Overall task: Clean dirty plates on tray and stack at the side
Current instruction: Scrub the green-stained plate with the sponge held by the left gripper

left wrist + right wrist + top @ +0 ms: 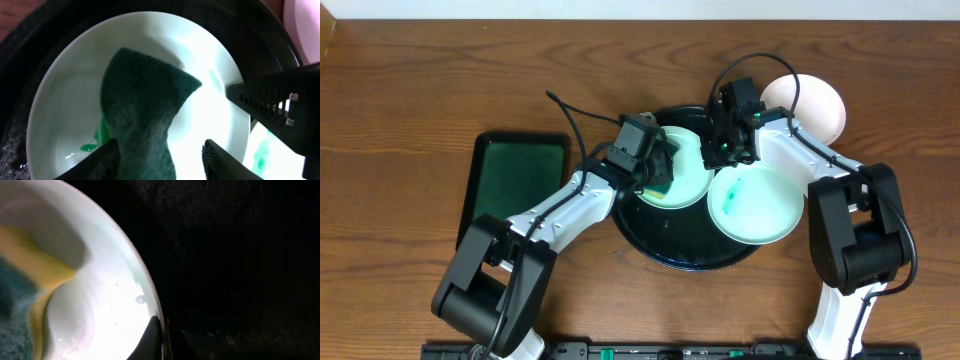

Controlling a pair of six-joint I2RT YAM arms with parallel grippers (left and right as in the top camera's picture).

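Note:
Green smear shows beside the sponge toward the plate's rim, so my left gripper needs to close on the sponge (134,137) and scrub that side before stacking.
The black tray (670,255) holds two of the dirty plates. The left plate (692,165) lies under a green and yellow sponge (658,182). My left gripper (655,165) is open around the sponge (145,115), which lies on this plate (65,85), next to a green smear (92,142). My right gripper (725,150) is shut on the plate's right rim (145,287), one finger inside it (161,337). The second plate (755,205), with green smears, sits at the tray's right. A third plate (815,105) lies on the table beyond the tray.
A dark green rectangular tray (515,190) lies on the wooden table left of the black tray. The right gripper's finger (280,105) shows in the left wrist view. Both arms cross over the black tray.

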